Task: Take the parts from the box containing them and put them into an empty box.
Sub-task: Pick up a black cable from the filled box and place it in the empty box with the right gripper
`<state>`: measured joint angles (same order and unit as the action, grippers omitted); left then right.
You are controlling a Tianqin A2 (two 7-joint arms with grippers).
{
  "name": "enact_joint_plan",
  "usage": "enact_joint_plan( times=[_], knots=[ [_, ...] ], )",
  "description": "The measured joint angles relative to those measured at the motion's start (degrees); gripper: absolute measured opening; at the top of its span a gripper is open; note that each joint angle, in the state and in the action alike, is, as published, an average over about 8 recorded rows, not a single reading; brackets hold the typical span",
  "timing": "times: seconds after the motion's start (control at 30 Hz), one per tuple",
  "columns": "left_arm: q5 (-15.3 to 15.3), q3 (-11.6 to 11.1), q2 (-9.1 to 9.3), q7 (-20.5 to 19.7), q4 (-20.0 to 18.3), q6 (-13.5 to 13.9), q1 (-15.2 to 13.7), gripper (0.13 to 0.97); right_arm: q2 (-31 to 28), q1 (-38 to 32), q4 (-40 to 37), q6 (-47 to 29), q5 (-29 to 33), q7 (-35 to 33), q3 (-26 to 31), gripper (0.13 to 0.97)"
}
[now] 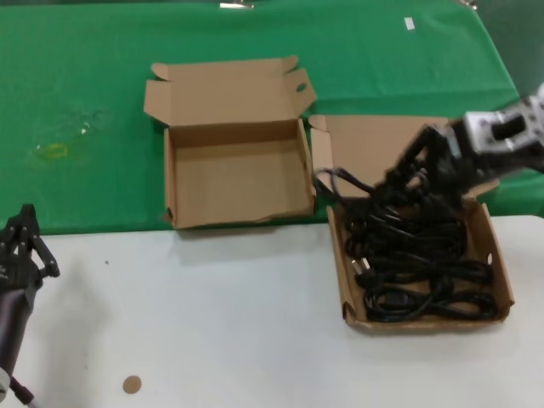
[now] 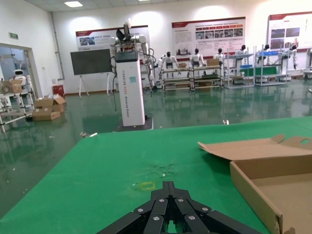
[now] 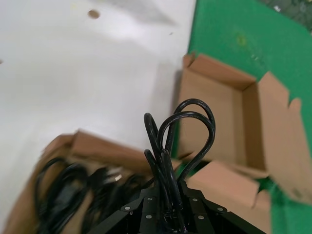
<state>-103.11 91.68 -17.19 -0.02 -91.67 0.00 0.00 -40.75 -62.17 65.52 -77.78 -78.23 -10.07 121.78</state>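
I need to let go of the black power cord bundle with my right gripper across the middle of the empty box's bottom (image 1: 229, 169) (image 3: 222, 118).
The empty box (image 1: 238, 178) lies open on the green cloth, lid folded back. To its right, on the white table, the box containing the parts (image 1: 503, 280) holds a heap of black power cords (image 1: 421, 276). My right gripper (image 1: 398, 185) hangs over that box's far left part, shut on a bundle of cord loops (image 1: 337, 178) that stick out toward the empty box. In the right wrist view the loops (image 3: 187, 126) rise from between the shut right gripper (image 3: 168, 197), with the empty box (image 3: 217, 117) beyond. My left gripper (image 1: 25, 234) is parked at the near left, shut and holding nothing (image 2: 168, 185).
A green cloth (image 1: 85, 85) covers the far half of the table; the near half is white (image 1: 212, 323). A small brown disc (image 1: 131, 384) lies near the front edge. A yellow mark (image 1: 53, 151) shows on the cloth at left.
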Motion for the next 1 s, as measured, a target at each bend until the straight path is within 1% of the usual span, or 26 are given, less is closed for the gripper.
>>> enact_joint_plan(
  times=[0.23,0.47,0.63,0.8,1.0],
  knots=[
    [0.0,0.0,0.00,0.0,0.0,0.0,0.0,0.144,8.1,-6.6,-7.4,2.0,2.8,-0.4,2.6,0.219],
    [0.0,0.0,0.00,0.0,0.0,0.0,0.0,0.144,17.7,-11.4,-17.7,6.8,4.8,-2.8,4.7,0.219],
    [0.0,0.0,0.00,0.0,0.0,0.0,0.0,0.144,24.7,-14.5,-27.4,11.0,5.4,-6.2,5.4,0.218],
    [0.0,0.0,0.00,0.0,0.0,0.0,0.0,0.144,31.5,-17.8,-38.7,15.1,5.2,-10.9,5.3,0.218],
    [0.0,0.0,0.00,0.0,0.0,0.0,0.0,0.144,37.4,-21.3,-51.0,19.3,4.5,-16.9,4.5,0.218]
  ],
)
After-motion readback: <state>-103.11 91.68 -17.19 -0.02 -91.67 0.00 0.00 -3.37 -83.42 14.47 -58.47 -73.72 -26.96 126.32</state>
